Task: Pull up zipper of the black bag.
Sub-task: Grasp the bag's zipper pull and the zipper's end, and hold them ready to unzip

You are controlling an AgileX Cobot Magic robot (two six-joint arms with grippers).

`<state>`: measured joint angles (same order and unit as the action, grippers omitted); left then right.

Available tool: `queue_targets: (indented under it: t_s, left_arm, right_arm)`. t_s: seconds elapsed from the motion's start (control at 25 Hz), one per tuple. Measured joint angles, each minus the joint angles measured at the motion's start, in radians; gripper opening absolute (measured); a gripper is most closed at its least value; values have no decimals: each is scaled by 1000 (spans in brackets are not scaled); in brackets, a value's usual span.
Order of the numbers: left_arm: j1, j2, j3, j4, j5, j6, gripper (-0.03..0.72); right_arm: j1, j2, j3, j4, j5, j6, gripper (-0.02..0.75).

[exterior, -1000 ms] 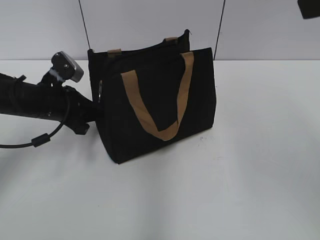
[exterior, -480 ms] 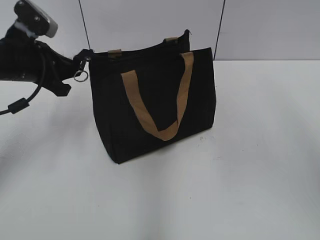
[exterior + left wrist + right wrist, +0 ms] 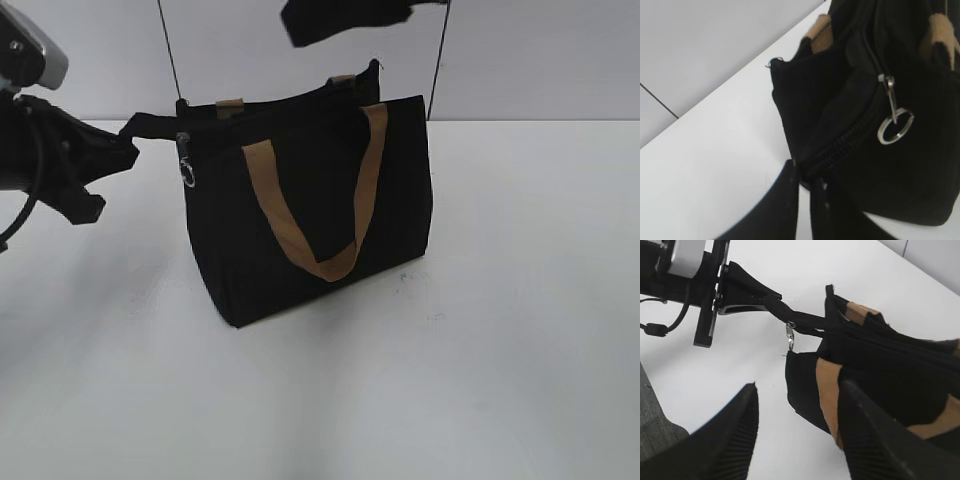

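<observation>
The robot's right gripper should close on the dangling ring (image 3: 188, 177) (image 3: 791, 343) of the silvery zipper, at the black bag's top corner beside the stretched fabric tail.
The black bag (image 3: 310, 220) with tan strap handles stands upright on the white table. My left gripper (image 3: 122, 137) is shut on the black fabric tail at the end of the bag's zipper track and holds it stretched out to the left of the bag's top left corner; the left wrist view shows the jaws (image 3: 804, 172) clamped on it. The silvery zipper (image 3: 186, 170) hangs at that corner with its ring dangling, apart from the jaws, and shows in the left wrist view (image 3: 888, 90) and the right wrist view (image 3: 790, 335). My right gripper (image 3: 797, 387) (image 3: 345, 18) is open and empty, high above the bag.
The white table (image 3: 480, 350) spreads in front and to the right of the bag. A pale wall (image 3: 540, 60) with dark vertical seams stands close behind the bag. The left arm's cable (image 3: 20, 215) hangs at the left edge.
My left gripper rose from the bag's lower left side to its top corner, then drew the zipper tail out leftward. The right gripper moved in from the upper right to above the bag.
</observation>
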<state>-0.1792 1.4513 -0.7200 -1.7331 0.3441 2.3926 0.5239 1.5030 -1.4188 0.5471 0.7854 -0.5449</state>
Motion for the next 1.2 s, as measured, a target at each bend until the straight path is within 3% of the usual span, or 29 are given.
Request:
queue_targets:
  t_s: [0.32, 0.44, 0.72, 0.92, 1.2]
  left_arm:
    - [-2, -58, 32, 0, -1, -36, 27]
    - [-2, -59, 32, 40, -1, -151, 27]
    - [-2, -64, 32, 330, 104, -491, 27]
    - [-2, -96, 30, 393, 152, -591, 27]
    - [-2, -135, -39, 402, 151, -651, 27]
  right_arm:
    - [118, 144, 0, 0, -127, -23, 400]
    - [133, 164, 0, 0, -151, -37, 400]
    - [133, 168, 0, -3, -166, -41, 400]
    - [133, 168, 0, -24, -205, -45, 400]
    - [133, 168, 0, -47, -244, -54, 400]
